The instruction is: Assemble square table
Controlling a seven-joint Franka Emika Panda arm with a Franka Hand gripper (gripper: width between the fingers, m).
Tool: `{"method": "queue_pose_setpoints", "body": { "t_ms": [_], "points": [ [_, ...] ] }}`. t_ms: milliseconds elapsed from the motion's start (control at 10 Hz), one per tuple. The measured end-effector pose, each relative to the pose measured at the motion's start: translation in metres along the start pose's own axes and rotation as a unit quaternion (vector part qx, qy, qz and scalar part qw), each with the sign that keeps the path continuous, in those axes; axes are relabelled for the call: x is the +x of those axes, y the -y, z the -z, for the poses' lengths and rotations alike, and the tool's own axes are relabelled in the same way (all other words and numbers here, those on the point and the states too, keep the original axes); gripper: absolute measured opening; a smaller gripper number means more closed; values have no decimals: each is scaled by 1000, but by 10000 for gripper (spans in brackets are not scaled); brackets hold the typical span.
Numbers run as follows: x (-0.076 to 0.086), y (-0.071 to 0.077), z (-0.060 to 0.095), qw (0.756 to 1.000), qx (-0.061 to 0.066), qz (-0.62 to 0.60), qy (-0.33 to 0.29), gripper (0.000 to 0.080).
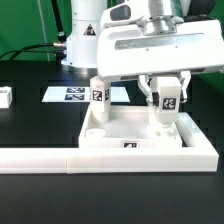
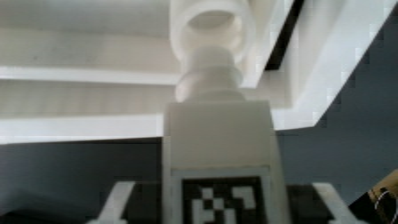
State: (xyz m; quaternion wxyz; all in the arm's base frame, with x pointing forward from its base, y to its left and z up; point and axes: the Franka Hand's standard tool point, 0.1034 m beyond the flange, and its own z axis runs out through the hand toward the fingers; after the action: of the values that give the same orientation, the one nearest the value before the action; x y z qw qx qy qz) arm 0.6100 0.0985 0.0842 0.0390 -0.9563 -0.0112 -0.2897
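Observation:
My gripper is to let go of the white leg, standing it upright in the tabletop's corner [image 1: 175, 131] that is nearest the bend of the long white rail.
The white square tabletop [image 1: 128, 127] lies rim-up against a long white rail. One white leg [image 1: 97, 96] with a tag stands upright at its far corner on the exterior view's left. My gripper [image 1: 168, 101] is shut on a second tagged leg [image 1: 169, 98], held upright over the tabletop's near corner on the exterior view's right. In the wrist view this leg [image 2: 217, 140] fills the middle between my fingers [image 2: 135, 198], its tag facing the camera and its rounded screw end [image 2: 210, 40] pointing at the tabletop [image 2: 71, 100]. Whether the end touches the tabletop I cannot tell.
The long white L-shaped rail [image 1: 50, 158] runs along the front and up the tabletop's side on the exterior view's right. The marker board [image 1: 72, 94] lies behind the tabletop. Another small white leg [image 1: 5, 97] lies at the exterior view's left edge. The robot's base [image 1: 82, 30] stands behind.

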Motion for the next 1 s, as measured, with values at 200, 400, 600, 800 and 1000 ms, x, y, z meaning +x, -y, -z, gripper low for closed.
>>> {"method": "queue_pose_setpoints", "body": {
  "t_ms": [200, 400, 600, 800, 1000],
  "points": [
    [-6, 1, -3, 1000, 0, 1, 5, 287],
    [-9, 1, -6, 1000, 0, 2, 8, 287],
    [-13, 1, -8, 1000, 0, 2, 12, 287],
    [-17, 1, -11, 1000, 0, 2, 13, 287],
    [-17, 2, -11, 1000, -1, 3, 7, 287]
  ]
}}
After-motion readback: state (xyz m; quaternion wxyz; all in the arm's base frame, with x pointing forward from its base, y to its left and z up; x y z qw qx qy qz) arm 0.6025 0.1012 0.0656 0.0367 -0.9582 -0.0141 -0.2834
